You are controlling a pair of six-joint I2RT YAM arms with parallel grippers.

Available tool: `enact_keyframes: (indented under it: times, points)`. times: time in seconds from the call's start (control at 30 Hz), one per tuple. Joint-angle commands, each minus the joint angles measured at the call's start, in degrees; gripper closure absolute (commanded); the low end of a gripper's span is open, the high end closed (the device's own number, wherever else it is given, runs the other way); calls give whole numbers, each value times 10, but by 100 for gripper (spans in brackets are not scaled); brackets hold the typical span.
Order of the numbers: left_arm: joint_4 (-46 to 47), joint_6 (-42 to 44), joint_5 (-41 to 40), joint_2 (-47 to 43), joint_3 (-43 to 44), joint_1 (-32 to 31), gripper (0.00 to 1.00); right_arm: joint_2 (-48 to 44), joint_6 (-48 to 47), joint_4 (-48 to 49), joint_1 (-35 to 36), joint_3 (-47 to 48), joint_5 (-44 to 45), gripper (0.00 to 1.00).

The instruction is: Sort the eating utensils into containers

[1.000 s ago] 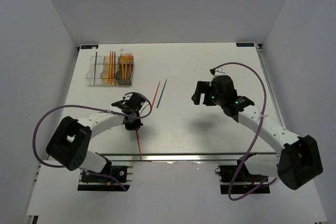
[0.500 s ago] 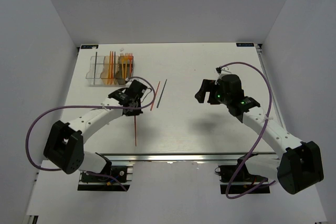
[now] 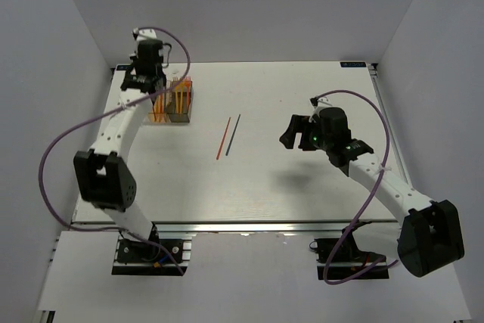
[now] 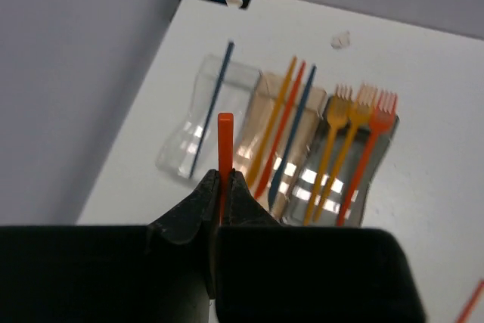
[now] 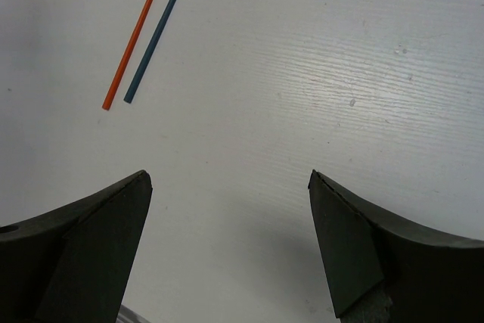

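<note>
Next, my left gripper puts the red stick down in the clear box (image 3: 144, 98) (image 4: 229, 124) next to the dark blue stick.
My left gripper (image 3: 144, 79) hangs above the containers (image 3: 181, 113) at the far left and is shut on a red stick (image 4: 225, 141). In the left wrist view its jaws (image 4: 224, 181) pinch the stick, whose tip points over the clear box (image 4: 190, 138). That box holds a dark blue stick (image 4: 212, 107). The tan-orange box (image 4: 259, 115) holds orange, red and blue pieces. The dark grey box (image 4: 380, 175) holds three forks (image 4: 355, 122). A red stick (image 3: 223, 138) and a dark blue stick (image 3: 234, 133) lie side by side mid-table. My right gripper (image 3: 291, 132) is open and empty to their right.
The right wrist view shows the two loose sticks, the red (image 5: 136, 35) and the blue (image 5: 160, 32), on bare white table ahead of my open right gripper (image 5: 227, 209). White walls close in the table on the left, back and right.
My left arm swung from mid-table up to the far left over the containers, carrying the red stick. The right arm lifted slightly, then held still.
</note>
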Motion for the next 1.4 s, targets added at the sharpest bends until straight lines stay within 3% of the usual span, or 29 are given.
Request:
enact_keyframes:
  times: [0.0, 0.1, 0.17, 0.3, 0.4, 0.73, 0.77, 1.07, 1.17, 1.3, 1.37]
  points:
    - [78, 124, 63, 76, 125, 45, 100, 0, -4, 31, -2, -15, -21, 11]
    - [71, 180, 96, 166, 240, 78, 100, 1, -10, 25, -3, -10, -19, 11]
    - [97, 193, 116, 198, 258, 97, 100, -5, -11, 21, -2, -8, -22, 11]
    - [191, 240, 150, 235, 240, 103, 100, -18, -9, 34, -2, -20, -37, 11]
    - [228, 226, 182, 252, 228, 134, 100, -27, -9, 33, -3, -22, -40, 11]
    - [307, 223, 193, 279, 109, 142, 100, -51, -8, 43, -2, -30, -37, 11]
    - [308, 223, 191, 279, 94, 143, 97, -49, -8, 43, -2, -30, -36, 11]
    - [302, 215, 180, 253, 82, 151, 36, -21, 3, 43, -2, -16, -45, 11]
    - [293, 199, 172, 230, 81, 151, 24, 3, 10, 46, -1, -2, -47, 11]
    - [208, 86, 108, 167, 110, 151, 2, 120, 32, 11, 42, 75, -6, 11]
    - [121, 20, 102, 143, 132, 151, 2, 172, 46, -9, 71, 158, 43, 11]
